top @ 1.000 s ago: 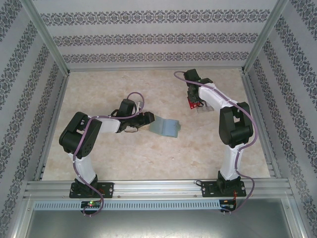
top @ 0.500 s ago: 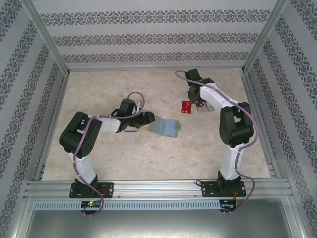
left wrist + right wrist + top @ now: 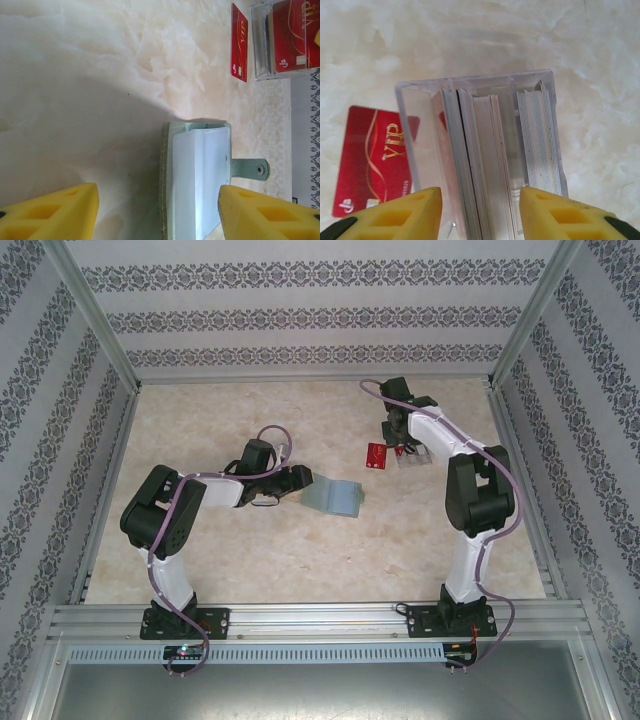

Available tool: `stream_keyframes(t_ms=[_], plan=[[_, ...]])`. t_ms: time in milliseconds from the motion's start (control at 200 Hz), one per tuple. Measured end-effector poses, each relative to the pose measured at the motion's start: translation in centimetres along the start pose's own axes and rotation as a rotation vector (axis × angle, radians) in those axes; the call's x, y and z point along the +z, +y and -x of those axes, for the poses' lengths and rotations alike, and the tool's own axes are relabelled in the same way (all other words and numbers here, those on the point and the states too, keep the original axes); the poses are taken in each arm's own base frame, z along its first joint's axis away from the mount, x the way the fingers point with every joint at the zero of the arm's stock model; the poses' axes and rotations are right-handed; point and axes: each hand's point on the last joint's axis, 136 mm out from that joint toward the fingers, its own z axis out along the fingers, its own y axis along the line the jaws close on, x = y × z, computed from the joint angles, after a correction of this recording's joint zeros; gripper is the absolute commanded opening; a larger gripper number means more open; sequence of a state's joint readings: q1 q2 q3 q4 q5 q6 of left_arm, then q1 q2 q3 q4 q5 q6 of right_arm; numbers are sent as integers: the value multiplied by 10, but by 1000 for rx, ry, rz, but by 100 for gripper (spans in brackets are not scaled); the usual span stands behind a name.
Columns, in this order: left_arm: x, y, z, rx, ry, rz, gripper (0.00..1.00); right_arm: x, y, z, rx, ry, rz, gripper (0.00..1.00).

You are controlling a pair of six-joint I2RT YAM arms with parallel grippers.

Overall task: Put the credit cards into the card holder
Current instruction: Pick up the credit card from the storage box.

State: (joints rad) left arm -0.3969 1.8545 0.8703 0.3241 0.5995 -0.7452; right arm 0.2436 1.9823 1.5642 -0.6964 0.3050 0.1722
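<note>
My right gripper's fingers are straddling several cards packed in the clear stand, so next I pinch just the outer red card (image 3: pixel 444 135) and lift it out for the card holder.
The grey-green card holder (image 3: pixel 336 498) lies open on the table's middle, its pale inner leaf (image 3: pixel 200 175) facing up. My left gripper (image 3: pixel 303 483) sits at its left edge, open (image 3: pixel 157 212), with the holder's near end between the yellow fingers (image 3: pixel 55 215). One red credit card (image 3: pixel 377 455) lies flat on the table (image 3: pixel 370 160), and shows in the left wrist view as a red VIP card (image 3: pixel 239 42). More credit cards stand on edge in the clear stand (image 3: pixel 480 155). My right gripper (image 3: pixel 480 215) hangs open over that stack (image 3: pixel 400 444).
The clear plastic stand (image 3: pixel 412 458) sits just right of the loose red card, with red cards behind its front wall (image 3: pixel 290 37). Metal frame rails and patterned walls (image 3: pixel 300 315) enclose the marble-look table (image 3: pixel 250 560).
A second ago the red card hung at my right gripper's tips; it has since dropped flat onto the table left of the stand. The right gripper shifted slightly right over the stand. The left arm stayed still.
</note>
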Motion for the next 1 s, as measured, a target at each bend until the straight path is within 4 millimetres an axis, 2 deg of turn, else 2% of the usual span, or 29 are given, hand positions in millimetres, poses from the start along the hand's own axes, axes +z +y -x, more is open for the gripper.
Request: stream_keyframes(t_ms=[150, 574, 699, 859, 1004], plan=[[0, 0, 0, 0, 0, 0, 65, 10, -4, -4, -2, 21, -29, 48], [0, 0, 0, 0, 0, 0, 65, 6, -21, 2, -14, -7, -121, 45], [0, 0, 0, 0, 0, 1, 65, 1, -22, 6, -15, -24, -125, 41], [0, 0, 0, 0, 0, 0, 65, 0, -19, 7, -25, -30, -124, 25], [0, 0, 0, 0, 0, 0, 65, 0, -19, 7, -28, -30, -125, 20]])
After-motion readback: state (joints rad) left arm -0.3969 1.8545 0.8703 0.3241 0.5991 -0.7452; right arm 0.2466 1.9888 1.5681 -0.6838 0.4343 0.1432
